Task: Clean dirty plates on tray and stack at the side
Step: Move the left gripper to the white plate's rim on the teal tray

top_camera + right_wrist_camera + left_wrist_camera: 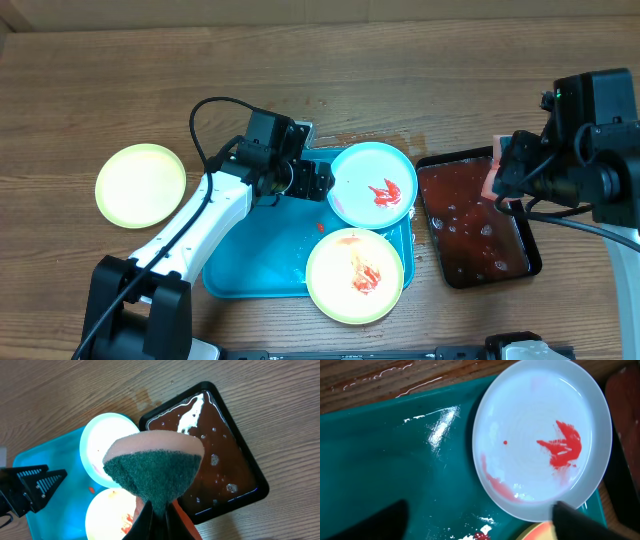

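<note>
The red-smeared light blue plate is loose on the turquoise tray, so next my left gripper pinches the plate's rim (332, 202) and holds it steady before the sponge wipes.
The turquoise tray (255, 262) holds a light blue plate (372, 183) with a red smear at its far right. A pale yellow-green plate (355, 275) with sauce sits at its near right. A second yellow-green plate (140, 185) lies on the table to the left and looks unsmeared. My left gripper (318, 182) is open and empty, low over the tray at the blue plate's left edge (540, 435). My right gripper (497, 180) is shut on a green and pink sponge (152, 467), held above the dark tray.
A dark brown-black tray (472, 215) with reddish liquid stands right of the turquoise tray. Red drops and wet streaks lie on the turquoise tray's floor (395, 460). Wet marks show on the wood behind the trays.
</note>
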You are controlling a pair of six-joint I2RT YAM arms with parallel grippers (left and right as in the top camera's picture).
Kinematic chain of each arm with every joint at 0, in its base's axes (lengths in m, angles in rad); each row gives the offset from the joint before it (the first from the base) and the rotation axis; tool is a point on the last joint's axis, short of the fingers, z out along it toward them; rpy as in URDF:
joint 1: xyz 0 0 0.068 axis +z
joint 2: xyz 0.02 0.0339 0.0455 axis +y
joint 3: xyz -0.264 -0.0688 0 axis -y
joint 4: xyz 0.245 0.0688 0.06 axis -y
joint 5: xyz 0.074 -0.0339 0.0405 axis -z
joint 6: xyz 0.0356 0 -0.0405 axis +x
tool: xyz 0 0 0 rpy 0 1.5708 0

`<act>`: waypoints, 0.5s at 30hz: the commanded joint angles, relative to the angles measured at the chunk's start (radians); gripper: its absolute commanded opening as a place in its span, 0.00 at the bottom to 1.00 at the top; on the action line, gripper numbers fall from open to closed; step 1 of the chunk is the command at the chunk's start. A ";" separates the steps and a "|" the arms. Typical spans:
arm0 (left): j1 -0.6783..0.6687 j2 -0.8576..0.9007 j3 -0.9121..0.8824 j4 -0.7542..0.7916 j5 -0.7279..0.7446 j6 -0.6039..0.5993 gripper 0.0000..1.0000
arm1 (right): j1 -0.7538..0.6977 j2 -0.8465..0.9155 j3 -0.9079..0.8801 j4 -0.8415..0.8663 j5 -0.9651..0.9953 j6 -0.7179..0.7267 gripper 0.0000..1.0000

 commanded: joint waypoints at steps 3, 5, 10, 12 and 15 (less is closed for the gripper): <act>-0.002 0.061 0.019 -0.007 0.020 -0.005 0.76 | -0.006 -0.005 0.005 0.006 0.002 0.000 0.04; -0.002 0.086 0.019 -0.006 0.021 -0.021 0.68 | -0.006 -0.005 0.005 0.006 0.002 0.000 0.04; -0.005 0.139 0.019 -0.011 0.023 -0.037 0.61 | -0.006 -0.002 0.005 0.005 0.001 0.001 0.04; -0.005 0.142 0.021 -0.007 0.023 -0.038 0.57 | -0.006 -0.002 0.005 0.006 0.001 0.001 0.04; -0.007 0.142 0.021 0.011 0.021 -0.067 0.61 | -0.006 -0.001 0.005 0.008 0.001 0.001 0.04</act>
